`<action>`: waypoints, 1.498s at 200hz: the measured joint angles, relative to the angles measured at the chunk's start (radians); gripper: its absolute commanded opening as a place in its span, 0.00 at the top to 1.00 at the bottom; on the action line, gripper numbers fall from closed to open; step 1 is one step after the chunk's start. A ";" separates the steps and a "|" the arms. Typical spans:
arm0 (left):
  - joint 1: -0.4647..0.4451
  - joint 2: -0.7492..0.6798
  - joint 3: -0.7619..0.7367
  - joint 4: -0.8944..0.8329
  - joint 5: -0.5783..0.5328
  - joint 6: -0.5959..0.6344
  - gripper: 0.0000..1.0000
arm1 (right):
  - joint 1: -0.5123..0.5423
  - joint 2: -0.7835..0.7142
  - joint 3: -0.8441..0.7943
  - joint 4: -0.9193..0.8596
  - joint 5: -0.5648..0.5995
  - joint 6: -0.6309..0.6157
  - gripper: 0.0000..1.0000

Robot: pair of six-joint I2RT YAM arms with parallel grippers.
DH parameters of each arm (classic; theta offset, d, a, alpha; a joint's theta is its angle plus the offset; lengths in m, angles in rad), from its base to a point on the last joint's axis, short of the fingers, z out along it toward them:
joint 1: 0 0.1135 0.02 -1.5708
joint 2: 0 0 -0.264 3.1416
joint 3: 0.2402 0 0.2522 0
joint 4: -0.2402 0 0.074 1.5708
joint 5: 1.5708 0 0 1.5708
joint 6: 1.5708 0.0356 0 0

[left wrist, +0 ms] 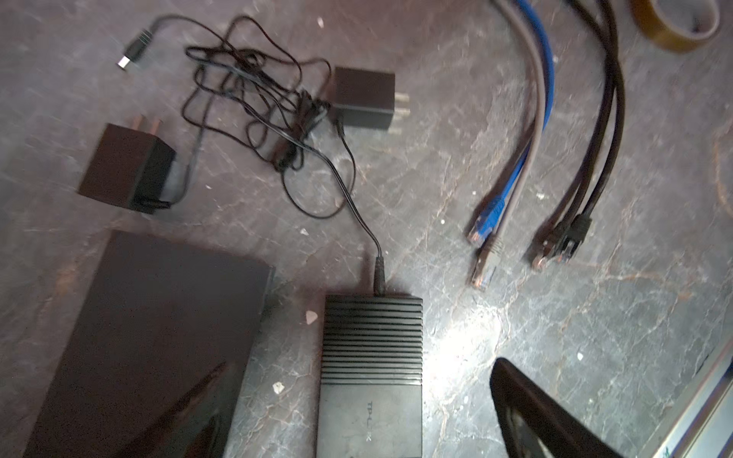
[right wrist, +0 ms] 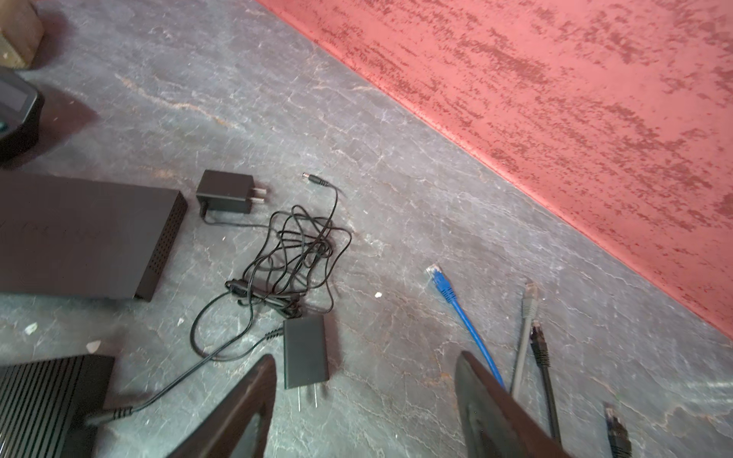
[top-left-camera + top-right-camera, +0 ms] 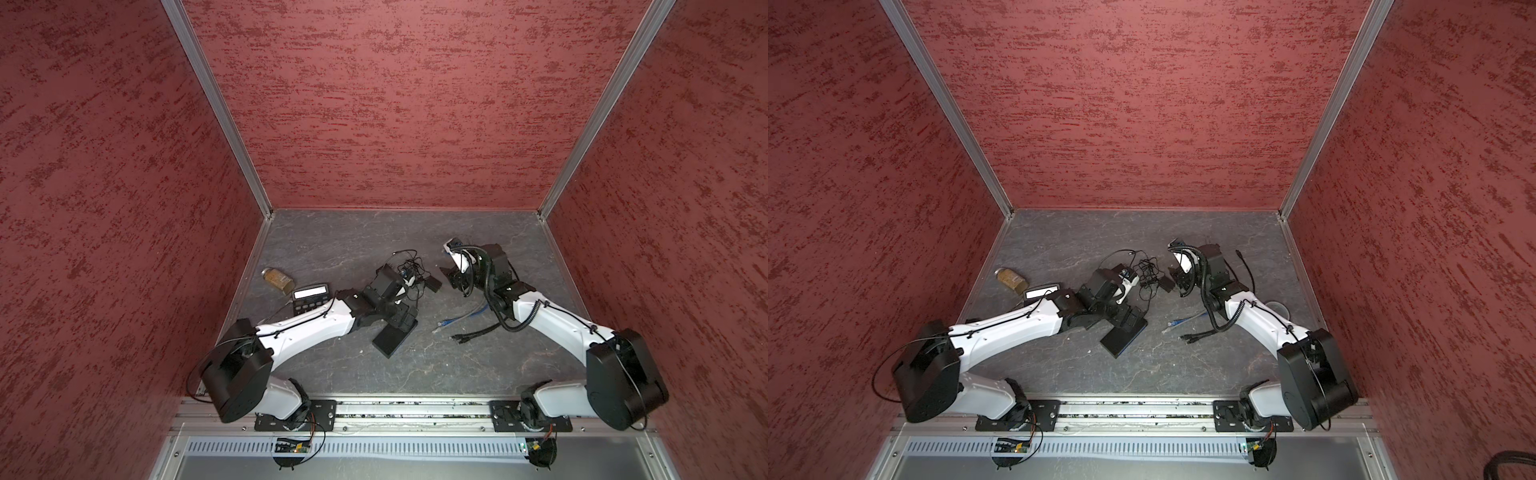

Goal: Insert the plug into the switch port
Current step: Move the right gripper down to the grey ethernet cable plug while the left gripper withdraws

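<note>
My right gripper is to close next on the near-side plug (image 3: pixel 438 328) of the grey network cable, which is beside the blue cable and closest to the small switch.
The small ribbed black switch (image 1: pixel 371 376) lies on the floor mat. A barrel plug (image 1: pixel 378 273) on a thin black cord sits against the port in its edge and looks seated; the right wrist view shows the plug (image 2: pixel 115 412) too. My left gripper (image 1: pixel 357 412) hangs open over the switch, one finger on each side, touching nothing. In a top view the switch shows just in front of the left gripper (image 3: pixel 404 320). My right gripper (image 2: pixel 365 408) is open and empty above the mat, next to the cord's wall adapter (image 2: pixel 305 353).
A larger flat black switch (image 1: pixel 150 337) lies beside the small one. A second adapter (image 2: pixel 226 192) lies nearby with a loose barrel plug (image 2: pixel 315 179). Blue (image 2: pixel 456 305), grey (image 2: pixel 529 301) and black (image 2: pixel 539 345) network cables lie to the right. At the left are a jar (image 3: pixel 277 279) and a calculator (image 3: pixel 309 297).
</note>
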 measured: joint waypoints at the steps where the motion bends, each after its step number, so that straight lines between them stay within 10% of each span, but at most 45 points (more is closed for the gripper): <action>1: 0.001 -0.004 -0.004 0.004 -0.002 -0.003 0.00 | 0.000 0.000 0.000 -0.002 -0.001 -0.002 0.29; 71: 0.245 -0.097 -0.148 0.165 0.126 -0.260 0.00 | -0.001 0.000 0.001 -0.142 -0.059 -0.123 0.30; 161: 0.214 -0.081 -0.134 0.073 0.068 -0.267 0.00 | 0.018 0.019 0.047 -0.480 -0.073 -0.325 0.36; 299: 0.207 -0.019 -0.147 0.107 0.075 -0.267 0.00 | 0.055 -0.035 -0.115 -0.440 -0.217 -0.532 0.45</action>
